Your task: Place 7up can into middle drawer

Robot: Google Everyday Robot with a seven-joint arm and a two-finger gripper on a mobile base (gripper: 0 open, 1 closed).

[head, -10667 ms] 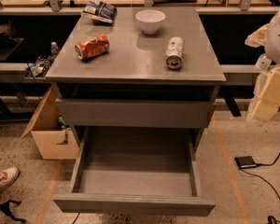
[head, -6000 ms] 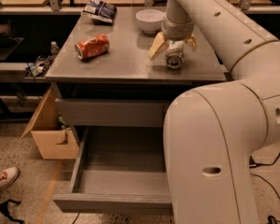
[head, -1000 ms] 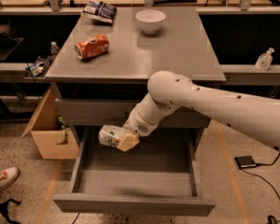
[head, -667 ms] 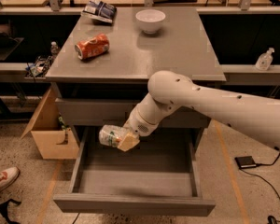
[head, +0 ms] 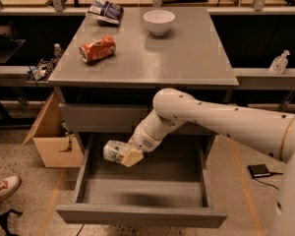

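My gripper needs to set the 7up can down on the middle drawer's bottom near the drawer's side (head: 115, 171) by the cardboard box and let it go.
The 7up can (head: 113, 150), silver-white with green print, lies sideways in my gripper (head: 125, 155), which is shut on it. The gripper holds the can in the air over the left part of the open middle drawer (head: 142, 193), a little above its flat grey bottom. The drawer is pulled out wide below the cabinet's other grey drawer front (head: 103, 118). My white arm (head: 221, 122) reaches in from the right across the cabinet front.
On the grey cabinet top (head: 187, 58) lie an orange-red soda can (head: 97, 49), a white bowl (head: 159, 21) and a snack bag (head: 104, 10). A cardboard box (head: 51, 136) stands left of the cabinet. A shoe (head: 2, 190) is at lower left, a small black device (head: 259, 170) on the floor right.
The gripper has brought the can down from the cabinet top to over the drawer. Far earlier the can lay on the cabinet top.
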